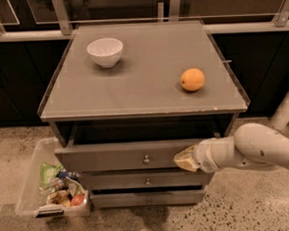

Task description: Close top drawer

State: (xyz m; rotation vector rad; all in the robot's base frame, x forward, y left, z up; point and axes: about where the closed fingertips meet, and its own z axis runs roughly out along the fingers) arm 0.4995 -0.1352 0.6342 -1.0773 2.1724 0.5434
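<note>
Next, I release the top drawer, which is pulled out now, once it sits shut under the cabinet top, just above the narrower drawer fronts (pixel 146 149).
The top drawer (pixel 117 157) is a wide grey drawer pulled out from under the cabinet top, with a small round metal knob (pixel 146 159) at the centre of its front panel. My gripper (pixel 183 159) is at the right part of that front panel, touching it, at the end of my white arm (pixel 250 147) coming in from the right. Two narrower grey drawer fronts (pixel 147 181) sit below it.
A white bowl (pixel 105 51) and an orange (pixel 192 79) rest on the grey cabinet top (pixel 143 84). A clear bin (pixel 32 183) with snack packets and fruit stands on the floor at the cabinet's left. Speckled floor lies in front.
</note>
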